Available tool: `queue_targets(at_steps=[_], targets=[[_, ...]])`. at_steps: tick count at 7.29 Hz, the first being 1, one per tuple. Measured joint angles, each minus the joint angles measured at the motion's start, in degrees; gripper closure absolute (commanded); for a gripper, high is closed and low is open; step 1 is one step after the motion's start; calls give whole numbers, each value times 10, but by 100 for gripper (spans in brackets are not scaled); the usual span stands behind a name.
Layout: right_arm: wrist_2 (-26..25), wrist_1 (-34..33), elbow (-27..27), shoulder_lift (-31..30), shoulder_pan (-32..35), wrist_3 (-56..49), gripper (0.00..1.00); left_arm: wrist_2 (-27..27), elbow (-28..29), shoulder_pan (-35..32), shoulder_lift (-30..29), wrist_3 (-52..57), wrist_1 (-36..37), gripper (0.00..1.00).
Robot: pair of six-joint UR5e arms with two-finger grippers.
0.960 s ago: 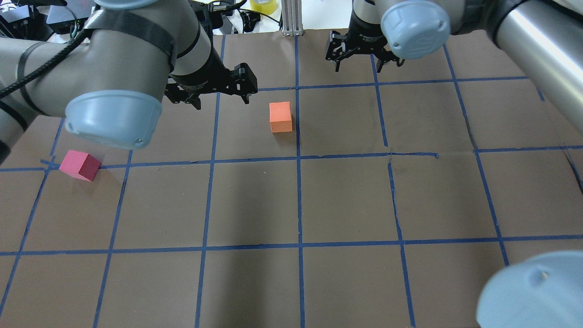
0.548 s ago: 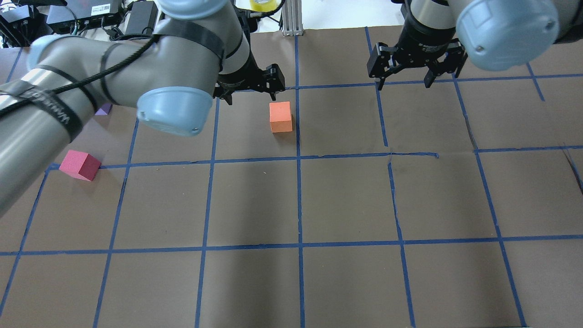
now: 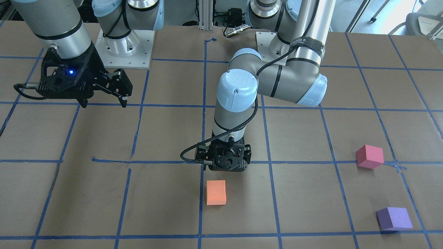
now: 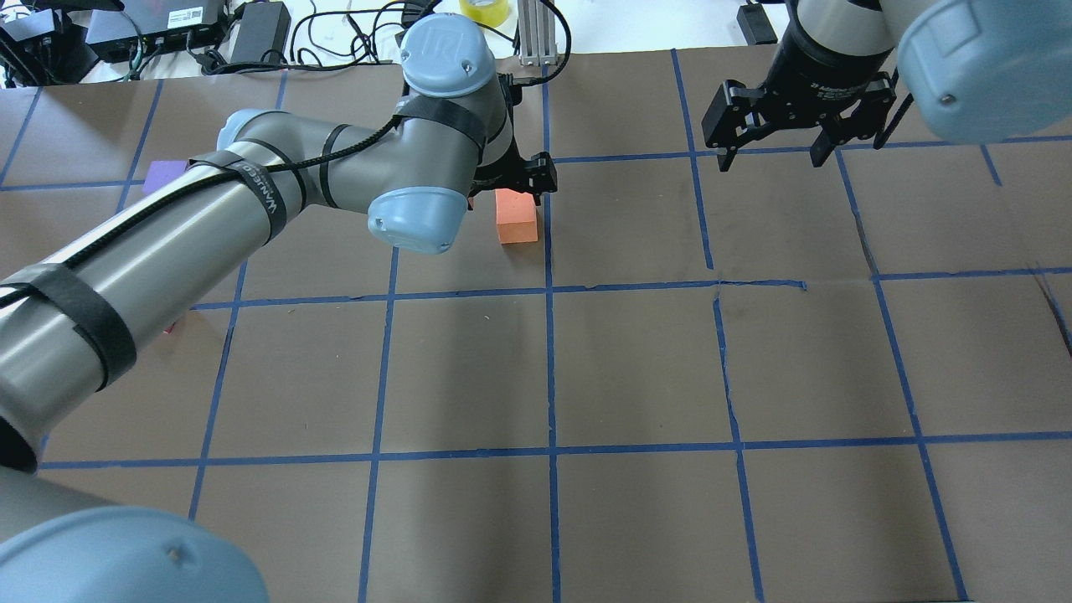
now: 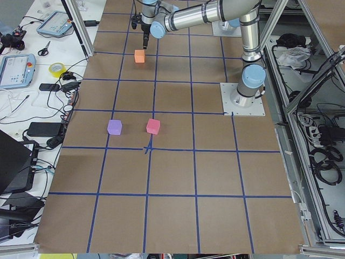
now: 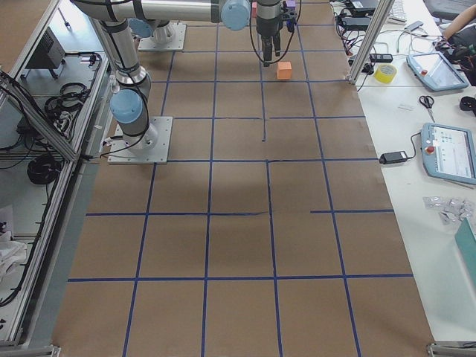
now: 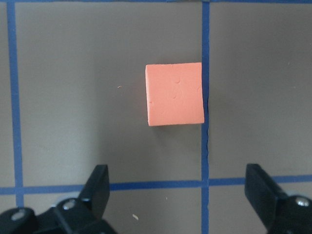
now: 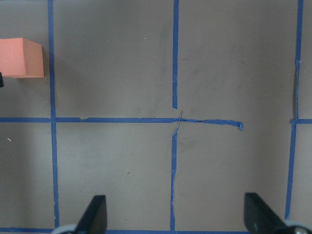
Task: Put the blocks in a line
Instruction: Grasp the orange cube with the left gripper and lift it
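Observation:
Next, I close my left gripper on the opposite sides of the orange block [image 3: 216,192] [image 7: 175,94], the side that runs along the blue tape line and the side that faces away.
The orange block [image 3: 216,192] lies on the brown table beside a blue tape line, also in the overhead view [image 4: 516,219] and left wrist view [image 7: 175,94]. My left gripper [image 3: 226,168] hangs open and empty above it [image 4: 507,186], the block lying in line with the gap between its fingers [image 7: 100,190]. The pinkish-red block [image 3: 370,156] and the purple block [image 3: 394,218] sit apart on my left side; my left arm hides most of the pinkish-red one in the overhead view. My right gripper [image 3: 104,101] is open and empty, held above the table on my right [image 4: 770,157].
Blue tape lines divide the brown paper table [image 4: 636,368] into squares. A torn seam [image 4: 720,285] runs near the middle. A yellow tape roll [image 4: 484,10], an aluminium post [image 4: 536,33] and cables lie along the far edge.
My left arm has swung right, bringing its open gripper over the orange block; it now covers the pinkish-red block in the overhead view. My right gripper has moved right. The blocks have not moved.

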Motion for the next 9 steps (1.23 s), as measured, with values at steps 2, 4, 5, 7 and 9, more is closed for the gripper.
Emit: queue_targets(at_steps=[2,4,5,7,9], targets=[[3,25,2,-22,0,1,0,-1,10,-1,-35,2,18,0],[3,53,5,-34,1,1,0,-2,13,-1,-69,2,50,2],[1,72,7,-39,1,1,0,-3,13,-1,-82,3,63,47],[-2,89,9,-46,0,0,0,-2,13,-1,-96,5,81,77],[-2,91,9,-46,0,-4,0,2,10,5,-92,12,86,84]])
